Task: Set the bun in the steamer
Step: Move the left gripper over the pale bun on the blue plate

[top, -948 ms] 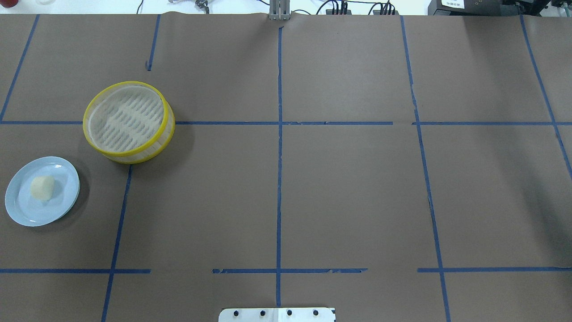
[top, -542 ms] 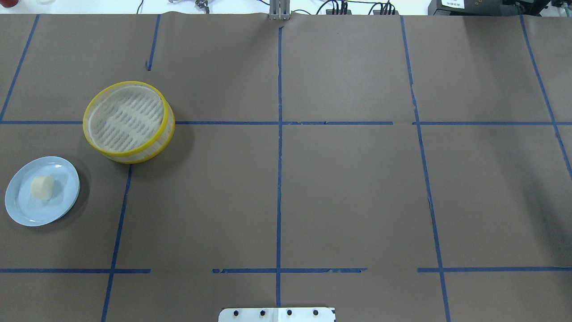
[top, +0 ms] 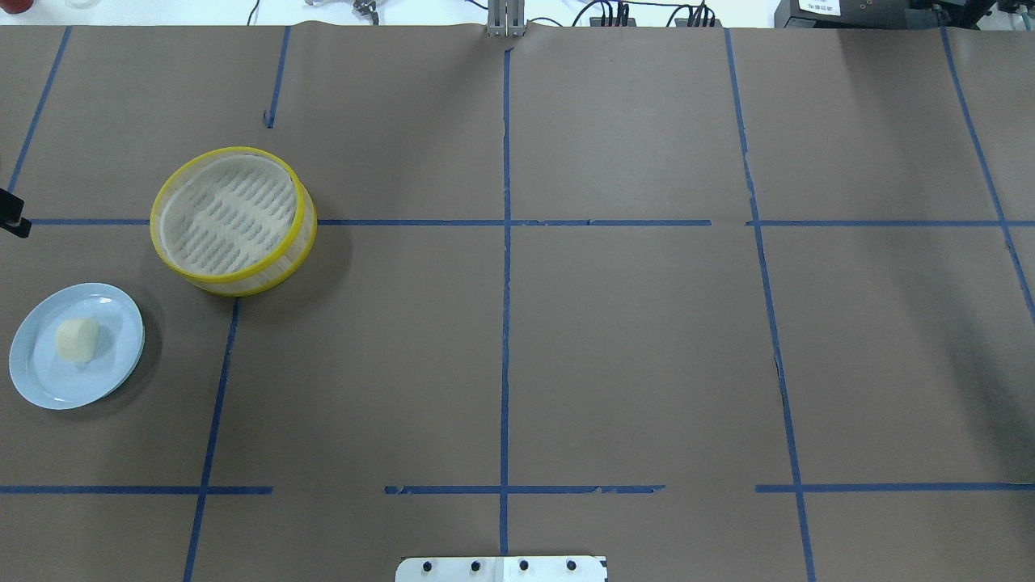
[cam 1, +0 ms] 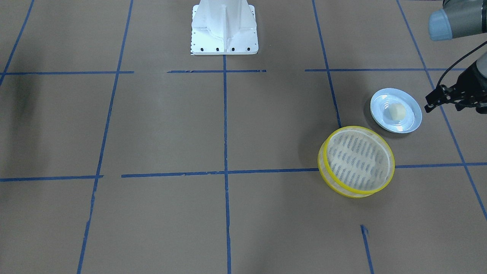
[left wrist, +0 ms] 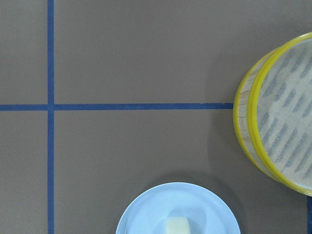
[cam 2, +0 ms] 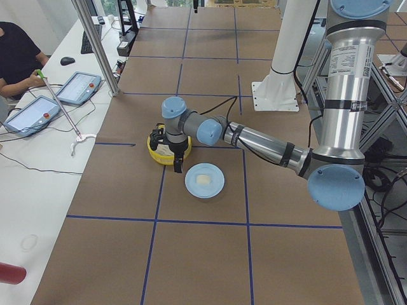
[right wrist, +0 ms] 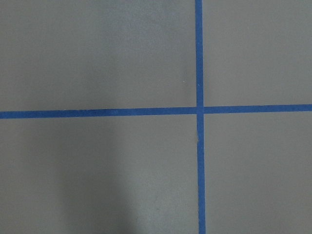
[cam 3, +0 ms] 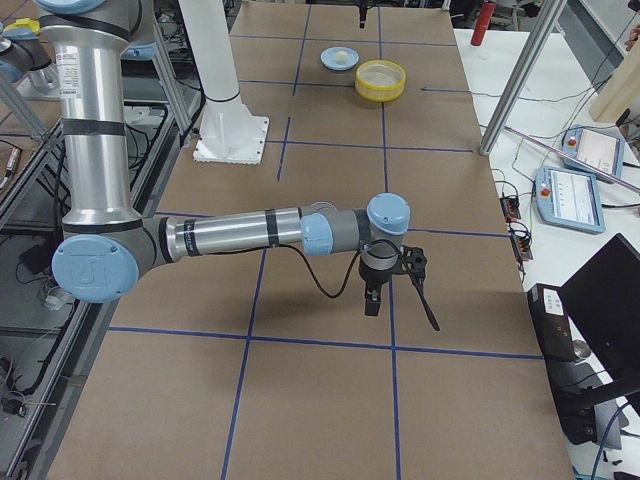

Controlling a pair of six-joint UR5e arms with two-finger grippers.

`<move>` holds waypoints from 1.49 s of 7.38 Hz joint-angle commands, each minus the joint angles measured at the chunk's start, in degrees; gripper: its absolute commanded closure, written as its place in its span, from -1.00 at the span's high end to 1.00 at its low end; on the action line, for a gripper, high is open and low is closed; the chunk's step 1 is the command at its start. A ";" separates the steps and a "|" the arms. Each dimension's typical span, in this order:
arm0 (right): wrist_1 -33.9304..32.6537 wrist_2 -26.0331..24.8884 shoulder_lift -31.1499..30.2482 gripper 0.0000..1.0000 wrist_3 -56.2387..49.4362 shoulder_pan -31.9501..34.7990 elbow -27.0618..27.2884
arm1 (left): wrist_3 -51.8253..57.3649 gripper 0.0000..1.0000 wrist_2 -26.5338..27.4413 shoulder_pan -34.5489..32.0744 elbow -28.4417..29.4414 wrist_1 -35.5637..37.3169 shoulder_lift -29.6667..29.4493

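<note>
Next, I move my left gripper to the pale blue plate and close it on the sides of the bun (cam 1: 396, 110) (left wrist: 178, 226) there.
The bun (top: 78, 339) lies on a pale blue plate (top: 117, 307) at the table's left. It also shows in the left wrist view (left wrist: 177, 226) and the front view (cam 1: 396, 111). The steamer (top: 304, 212), with a yellow rim and slotted base, stands empty beside the plate, further from me. My left gripper (cam 1: 432, 102) hovers above the table, off the plate's outer side; only its black edge shows in the overhead view (top: 14, 220), and I cannot tell if it is open. My right gripper (cam 3: 400, 290) hangs over bare table far to the right; I cannot tell its state.
Brown paper with blue tape lines covers the table (top: 631, 339). The robot's white base (cam 1: 223, 26) stands at my edge. Operators' tablets and cables lie on a side bench (cam 2: 57, 95) beyond the far edge.
A black tip of my left gripper has come into the overhead view at the left edge. The bun, plate and steamer have not moved.
</note>
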 commanded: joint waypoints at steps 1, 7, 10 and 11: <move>0.00 0.00 0.00 1.00 0.00 -0.09 0.00 | -8.68 1.00 1.61 5.06 1.82 -11.38 4.15; 0.00 0.00 0.00 1.00 0.00 0.00 0.00 | -16.19 1.00 1.61 12.47 7.33 -18.22 4.94; 0.00 0.00 0.00 1.00 0.00 0.00 0.00 | -16.21 1.00 1.61 12.57 10.97 -23.62 4.94; 0.00 0.00 0.00 1.00 0.00 0.00 0.00 | -16.21 1.00 1.52 12.92 10.96 -23.54 4.94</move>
